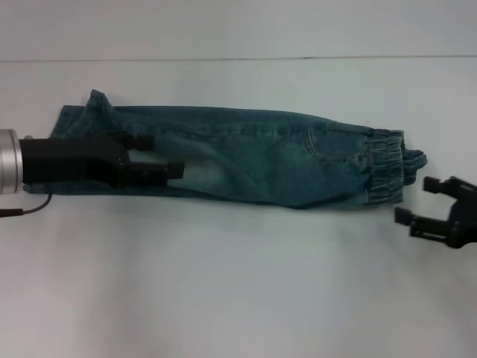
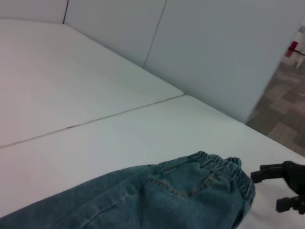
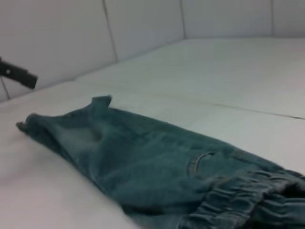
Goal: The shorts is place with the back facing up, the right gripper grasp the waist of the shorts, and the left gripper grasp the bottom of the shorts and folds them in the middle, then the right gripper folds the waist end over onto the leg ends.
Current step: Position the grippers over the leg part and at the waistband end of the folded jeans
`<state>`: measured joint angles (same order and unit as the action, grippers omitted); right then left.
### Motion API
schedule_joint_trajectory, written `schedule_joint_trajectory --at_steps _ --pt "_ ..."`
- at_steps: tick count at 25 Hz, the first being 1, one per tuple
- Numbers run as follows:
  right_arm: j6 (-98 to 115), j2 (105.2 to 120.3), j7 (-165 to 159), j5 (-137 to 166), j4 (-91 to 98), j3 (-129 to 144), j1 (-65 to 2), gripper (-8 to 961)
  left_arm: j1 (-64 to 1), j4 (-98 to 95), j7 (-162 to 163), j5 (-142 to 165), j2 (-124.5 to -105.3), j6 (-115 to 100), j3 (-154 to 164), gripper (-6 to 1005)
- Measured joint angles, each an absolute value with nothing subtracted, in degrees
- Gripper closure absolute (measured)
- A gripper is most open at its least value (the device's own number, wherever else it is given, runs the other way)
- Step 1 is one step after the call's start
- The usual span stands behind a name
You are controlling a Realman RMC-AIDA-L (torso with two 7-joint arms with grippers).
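Note:
Next, I close my left gripper on the near long edge (image 1: 222, 198) of the folded jeans, about halfway between the waist and the leg ends.
The blue-green denim jeans (image 1: 253, 156) lie folded lengthwise into a long strip across the table, one front pocket (image 1: 328, 145) facing up. The ruffled waist (image 1: 384, 175) is at the right end and the leg ends (image 1: 74, 119) at the left. Over the leg end my left gripper (image 1: 165, 155) is open, its fingers pointing along the denim. My right gripper (image 1: 414, 200) is open just off the waist, near it but apart. The left wrist view shows the waist (image 2: 228, 174) with the right gripper (image 2: 268, 191) beside it. In the right wrist view the waist (image 3: 248, 200) is close.
The white table (image 1: 238, 283) has a seam (image 1: 223, 60) running behind the jeans. White wall panels (image 2: 214, 47) stand at the table's far side. Beyond its end is grey floor (image 2: 286, 105). A thin black cable (image 1: 30, 207) trails from the left arm.

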<state>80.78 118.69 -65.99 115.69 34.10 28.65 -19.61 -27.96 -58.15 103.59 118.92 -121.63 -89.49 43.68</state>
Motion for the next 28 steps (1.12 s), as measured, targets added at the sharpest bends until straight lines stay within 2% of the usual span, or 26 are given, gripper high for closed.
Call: schedule_joint_trajectory --at_steps 9,23,28 --pt "77.32 119.23 -61.56 116.41 31.94 28.85 -22.32 69 -28.13 -57.62 100.42 118.28 -123.02 -89.41 43.85 79" --pt "72.96 119.41 -60.33 119.02 30.28 33.04 -25.76 89 -28.57 -57.03 99.76 118.2 -123.6 -87.17 44.21 80" --pt "74.14 119.32 -58.25 118.32 30.53 32.68 -25.18 192 -28.57 -56.48 99.01 118.18 -123.78 -86.87 44.21 79"
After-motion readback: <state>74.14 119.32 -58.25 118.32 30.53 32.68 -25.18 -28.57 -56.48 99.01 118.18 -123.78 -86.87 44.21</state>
